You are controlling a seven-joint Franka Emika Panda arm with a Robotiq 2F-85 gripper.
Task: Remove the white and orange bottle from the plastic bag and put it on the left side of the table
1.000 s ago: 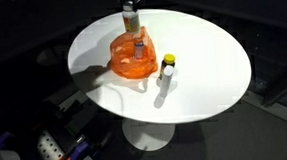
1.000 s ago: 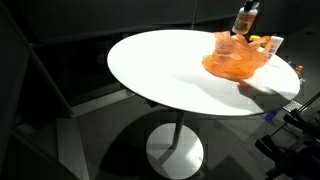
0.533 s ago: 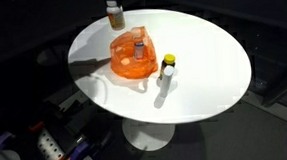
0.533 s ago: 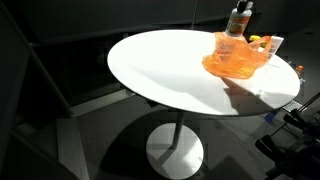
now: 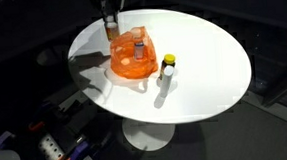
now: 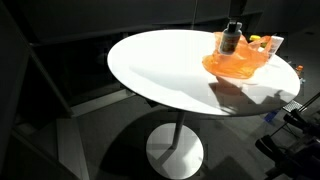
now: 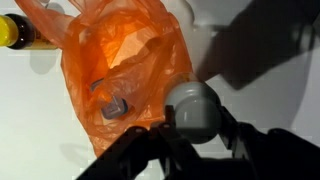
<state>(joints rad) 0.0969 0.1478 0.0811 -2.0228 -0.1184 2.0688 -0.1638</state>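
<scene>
I will use my gripper to set the white and orange bottle down upright between the orange plastic bag and the table's rim (image 5: 106, 45).
My gripper (image 5: 110, 19) is shut on the white and orange bottle (image 5: 113, 32) and holds it upright, low over the white round table (image 5: 202, 56), just beside the orange plastic bag (image 5: 132, 59). In the other exterior view the gripper (image 6: 234, 26) holds the bottle (image 6: 231, 41) in front of the bag (image 6: 238, 62). In the wrist view the bottle's grey cap (image 7: 192, 104) sits between my gripper's (image 7: 193, 126) dark fingers (image 7: 228, 128), with the bag (image 7: 120, 60) to its left. A second bottle (image 7: 114, 108) lies inside the bag.
A dark brown bottle with a yellow cap (image 5: 167, 70) stands on the table right of the bag; it also shows in the wrist view (image 7: 14, 30). Dark floor and clutter lie around the table's single pedestal (image 6: 178, 140).
My gripper has carried the bottle from above the bag sideways and down, to the bag's side close to the table top. The bag and the yellow-capped bottle have not moved.
</scene>
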